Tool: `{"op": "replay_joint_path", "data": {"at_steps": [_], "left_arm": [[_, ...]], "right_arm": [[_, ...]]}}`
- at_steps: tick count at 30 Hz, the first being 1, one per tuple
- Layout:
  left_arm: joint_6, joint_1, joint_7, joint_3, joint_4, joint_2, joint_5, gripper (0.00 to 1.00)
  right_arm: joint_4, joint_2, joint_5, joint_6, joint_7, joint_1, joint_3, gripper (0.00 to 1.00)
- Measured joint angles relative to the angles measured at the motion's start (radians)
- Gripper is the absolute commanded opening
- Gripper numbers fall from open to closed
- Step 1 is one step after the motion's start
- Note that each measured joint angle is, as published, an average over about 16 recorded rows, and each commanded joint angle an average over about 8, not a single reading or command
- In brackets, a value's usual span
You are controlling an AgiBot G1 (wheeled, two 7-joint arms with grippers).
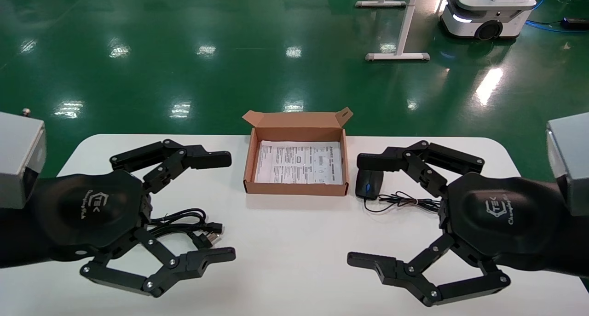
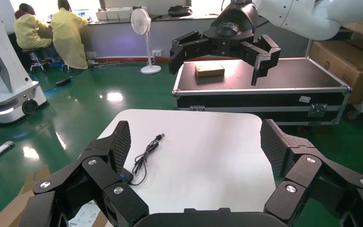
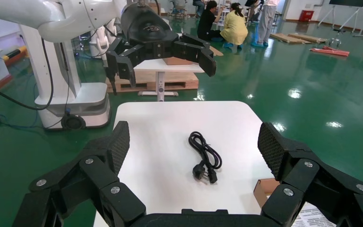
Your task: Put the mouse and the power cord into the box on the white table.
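The robot's right gripper will next grab the tied bundle of the mouse's cable (image 1: 417, 202), with the black mouse hanging from it.
The brown cardboard box (image 1: 249, 162) lies open at the back middle of the white table (image 1: 294, 242), with a printed sheet on its bottom. A black mouse (image 1: 369, 183) sits just right of the box, and its thin cable (image 1: 405, 200) trails to the right. The coiled black power cord (image 1: 184, 221) lies at the left, its plug toward the table's middle. My left gripper (image 1: 221, 208) hovers open over the cord. My right gripper (image 1: 363, 210) hovers open beside the mouse. The right wrist view shows the power cord (image 3: 204, 156) lying free. The left wrist view shows the mouse cable (image 2: 146, 153).
Green floor surrounds the table on all sides. A white mobile robot base (image 1: 487, 12) and a white desk frame (image 1: 400, 31) stand far behind at the right. A corner of the box (image 3: 264, 189) shows in the right wrist view.
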Motion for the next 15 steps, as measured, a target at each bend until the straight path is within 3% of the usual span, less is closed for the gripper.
{"op": "replay_joint_path", "data": {"at_steps": [15], "left_arm": [[0.000,0.000,0.000,0.000,0.000,0.000,0.000,1.00]], "right_arm": [[0.000,0.000,0.000,0.000,0.000,0.000,0.000,1.00]]}}
